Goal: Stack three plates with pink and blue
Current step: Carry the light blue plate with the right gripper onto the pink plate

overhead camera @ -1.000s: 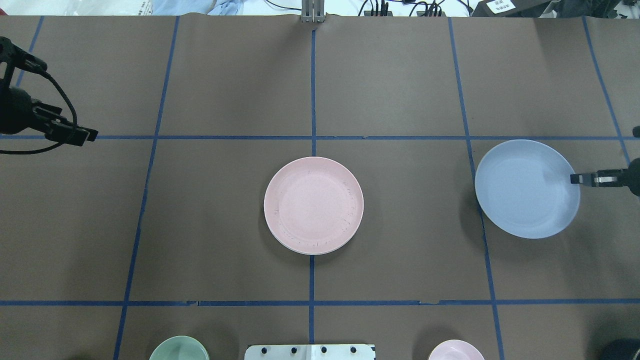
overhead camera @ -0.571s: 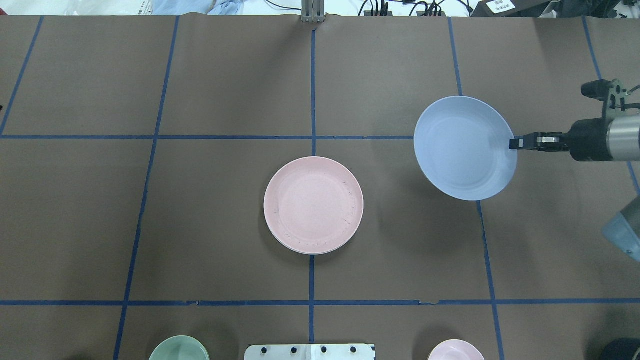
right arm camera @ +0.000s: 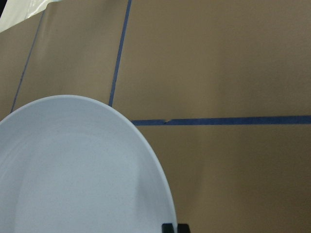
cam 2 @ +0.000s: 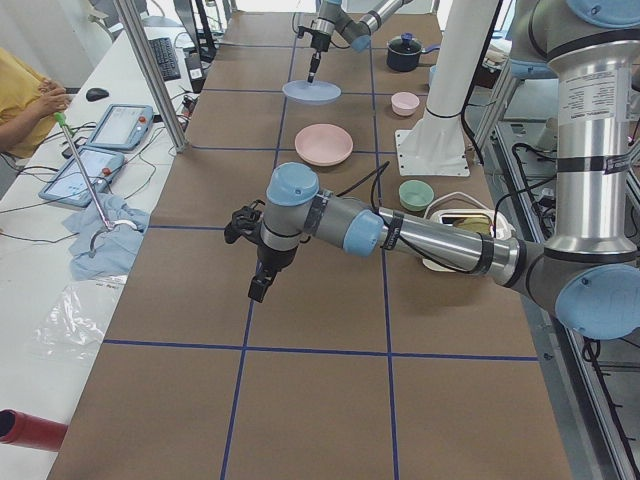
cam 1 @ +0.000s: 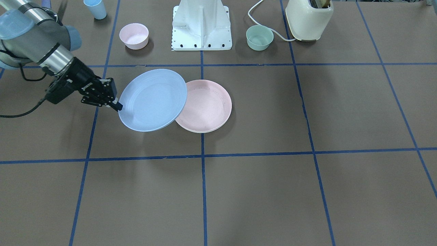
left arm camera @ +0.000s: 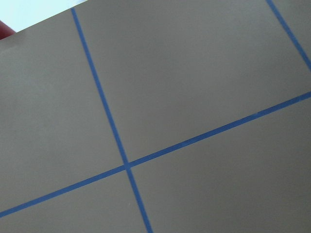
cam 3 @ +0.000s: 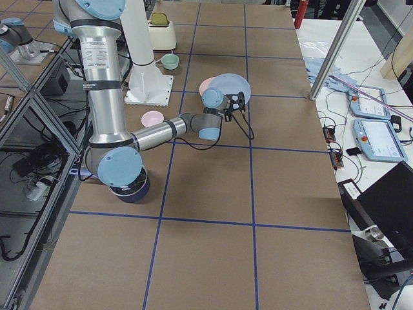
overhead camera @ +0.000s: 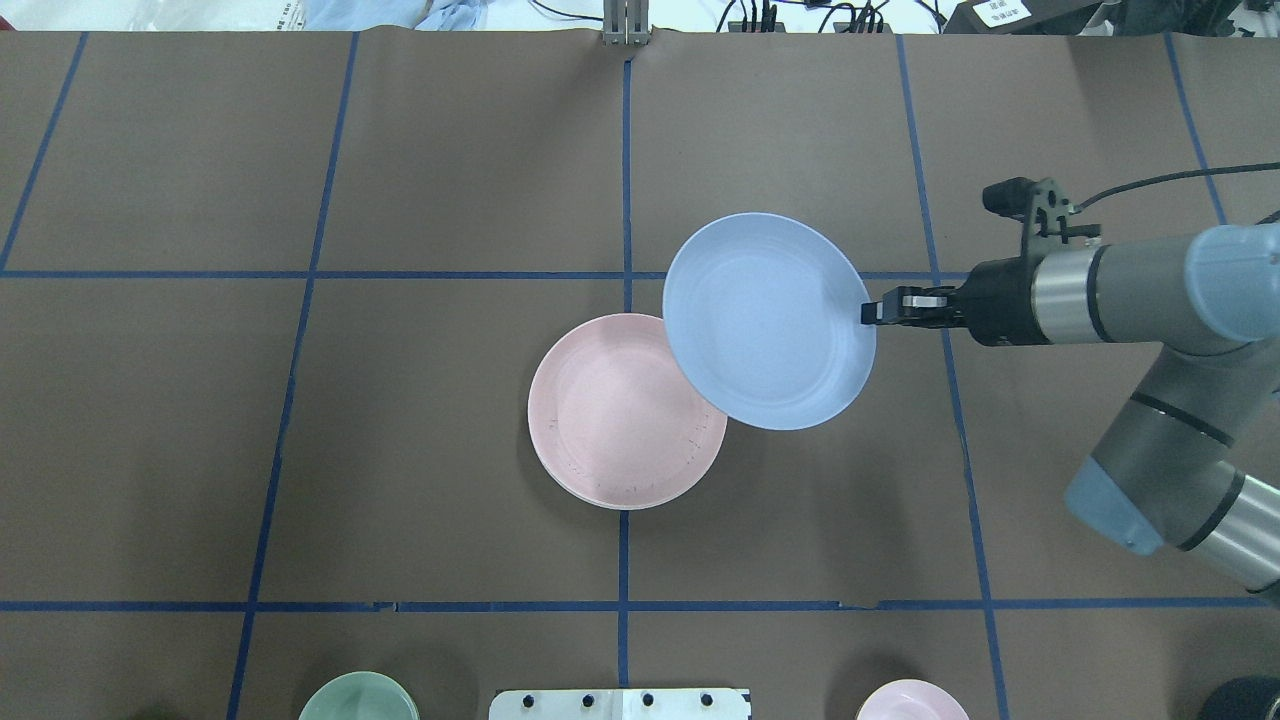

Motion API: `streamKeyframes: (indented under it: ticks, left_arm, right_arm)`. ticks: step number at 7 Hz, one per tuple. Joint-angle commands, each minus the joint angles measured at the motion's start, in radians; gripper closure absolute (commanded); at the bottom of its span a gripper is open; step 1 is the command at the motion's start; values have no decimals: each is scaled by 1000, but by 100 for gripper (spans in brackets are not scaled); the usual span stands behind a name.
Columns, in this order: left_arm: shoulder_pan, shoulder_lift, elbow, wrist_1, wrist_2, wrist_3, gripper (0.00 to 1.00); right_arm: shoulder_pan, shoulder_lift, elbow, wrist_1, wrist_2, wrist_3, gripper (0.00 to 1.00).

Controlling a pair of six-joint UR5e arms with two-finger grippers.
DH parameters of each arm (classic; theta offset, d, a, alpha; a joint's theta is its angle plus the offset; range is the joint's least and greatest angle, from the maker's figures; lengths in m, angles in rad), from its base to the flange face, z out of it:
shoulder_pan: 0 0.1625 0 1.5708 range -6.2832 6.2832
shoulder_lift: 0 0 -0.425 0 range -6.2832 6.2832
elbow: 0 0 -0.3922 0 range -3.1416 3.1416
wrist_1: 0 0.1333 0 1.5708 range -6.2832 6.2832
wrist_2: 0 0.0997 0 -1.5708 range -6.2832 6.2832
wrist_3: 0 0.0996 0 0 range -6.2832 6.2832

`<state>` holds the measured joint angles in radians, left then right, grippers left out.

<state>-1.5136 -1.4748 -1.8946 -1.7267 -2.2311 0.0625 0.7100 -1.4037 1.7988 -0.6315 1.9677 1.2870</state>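
Note:
Next, my right gripper lets go of the light blue plate on top of the pale pink plate (cam 1: 203, 105) at the middle of the table.
My right gripper (overhead camera: 868, 313) is shut on the right rim of the light blue plate (overhead camera: 765, 320) and holds it tilted above the table. The plate's left edge overlaps the upper right edge of the pale pink plate (overhead camera: 615, 420). The pink plate lies at the table's middle. In the front view the right gripper (cam 1: 117, 106) is left of the blue plate (cam 1: 153, 100). My left gripper (cam 2: 258, 290) shows only in the exterior left view, far from the plates, and I cannot tell whether it is open or shut.
Near the robot base (cam 1: 201, 27) stand a small pink bowl (cam 1: 134, 35), a mint-green bowl (cam 1: 259, 37), a light-blue cup (cam 1: 95, 8) and a cream appliance (cam 1: 309, 18) with a cord. Blue tape lines grid the brown table.
My right gripper has lifted the blue plate and carried it left, from the table's right side to over the pink plate's edge. The left arm has gone out of the overhead view.

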Motion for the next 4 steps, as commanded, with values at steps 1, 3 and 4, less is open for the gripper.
streamKeyframes:
  ticks: [1, 3, 4]
  left_arm:
    - [-8, 10, 2, 3, -1, 11, 0]
    - [-8, 10, 6, 3, -1, 13, 0]
    - [-8, 10, 9, 3, -1, 13, 0]
  right_arm:
    - [-154, 110, 89, -312, -171, 21, 100]
    - [-262, 179, 71, -442, -304, 34, 100]
    - [-276, 183, 60, -444, -314, 34, 100]
